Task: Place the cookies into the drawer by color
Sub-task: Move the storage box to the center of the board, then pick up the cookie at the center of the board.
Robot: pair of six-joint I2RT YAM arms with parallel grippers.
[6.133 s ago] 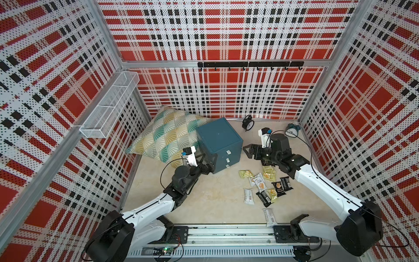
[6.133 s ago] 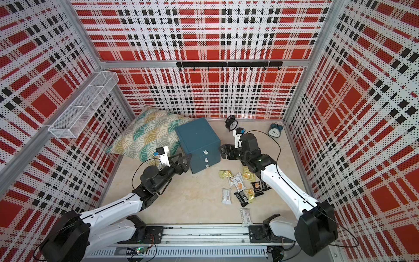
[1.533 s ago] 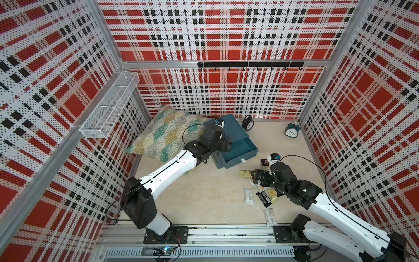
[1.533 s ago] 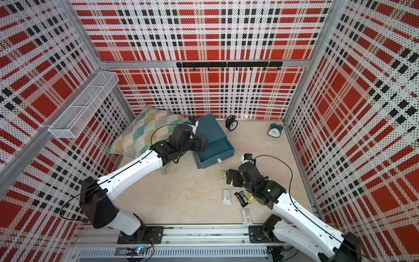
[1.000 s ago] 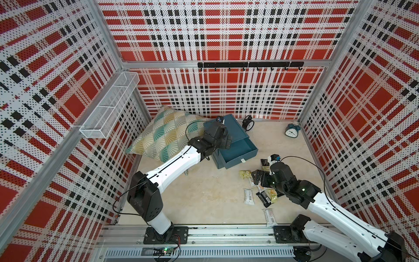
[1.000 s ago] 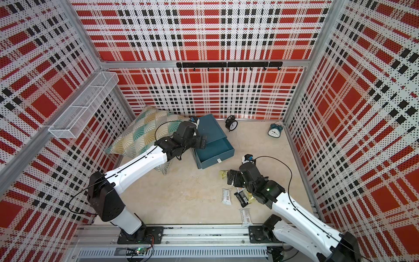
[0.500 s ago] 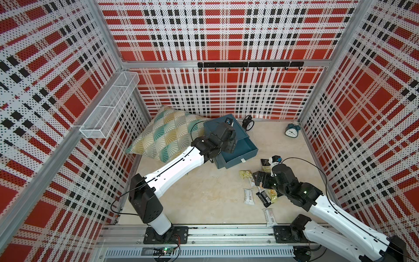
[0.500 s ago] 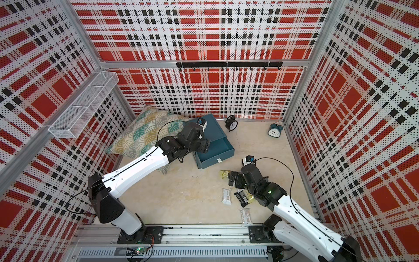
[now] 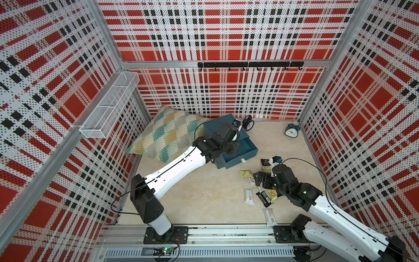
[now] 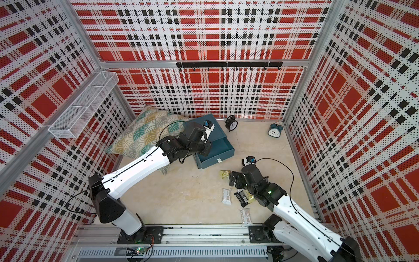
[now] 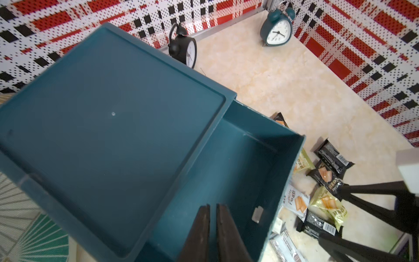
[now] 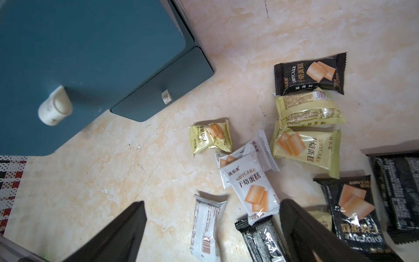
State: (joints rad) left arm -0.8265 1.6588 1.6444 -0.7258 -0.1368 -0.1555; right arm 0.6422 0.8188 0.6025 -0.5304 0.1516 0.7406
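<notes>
The white packet lies by itself at the edge of the heap, beside a black packet. My right gripper needs to close on the barcode end (image 9: 249, 203) (image 12: 206, 256) of that white packet.
The teal drawer cabinet (image 9: 223, 123) has its top drawer (image 9: 243, 150) pulled out, and in the left wrist view the drawer's inside (image 11: 238, 163) is empty. My left gripper (image 11: 212, 206) hangs over the open drawer, shut with nothing between its fingers; both top views show it there (image 9: 233, 147) (image 10: 205, 149). The cookies lie in a loose heap on the floor to the right of the drawer front: white packets (image 12: 251, 188) (image 12: 207, 224), yellow-green ones (image 12: 209, 139) (image 12: 306, 147) and black ones (image 12: 309, 76) (image 12: 353, 208). Above this heap my right gripper (image 12: 212, 204) stands wide open and empty (image 9: 259, 180).
A patterned pillow (image 9: 167, 136) leans against the cabinet's left side. A black alarm clock (image 9: 247, 121) and a teal alarm clock (image 9: 292, 130) stand by the back wall. A white wire basket (image 9: 108, 106) hangs on the left wall. One white packet (image 9: 269, 216) lies near the front rail.
My left gripper has gone from open to shut and shifted right over the open drawer. The right gripper has stayed open over the cookies, moving lower and sideways.
</notes>
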